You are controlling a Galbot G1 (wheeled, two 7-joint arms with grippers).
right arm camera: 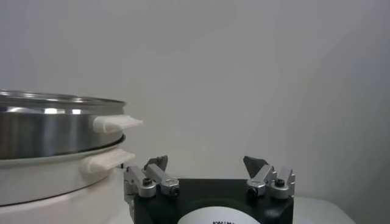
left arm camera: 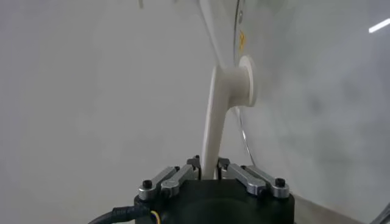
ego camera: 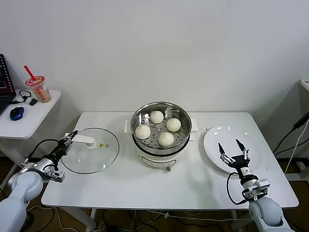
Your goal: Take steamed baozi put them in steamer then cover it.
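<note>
Next, my left gripper lets go of the glass lid on the white table (ego camera: 99, 158) between the steamer and the small side table.
The steamer (ego camera: 161, 147) stands uncovered at mid-table, a steel pot on a white base. Several white baozi (ego camera: 166, 139) lie on its perforated tray. Left of it the round glass lid (ego camera: 96, 157) is held above the table. My left gripper (ego camera: 73, 136) is shut on the lid's white handle (ego camera: 84, 140). In the left wrist view the handle (left arm camera: 214, 115) runs from the lid (left arm camera: 304, 85) into the gripper (left arm camera: 207, 167). My right gripper (ego camera: 229, 143) hovers open and empty over the white plate (ego camera: 212, 140). In the right wrist view it (right arm camera: 207, 161) faces the bare wall (right arm camera: 49, 131).
A small white side table (ego camera: 29, 121) at the far left carries a drink cup (ego camera: 39, 89), a blue mouse (ego camera: 16, 113) and a laptop corner. Cables hang beyond the table's right edge. The table's front strip (ego camera: 169, 191) is bare.
</note>
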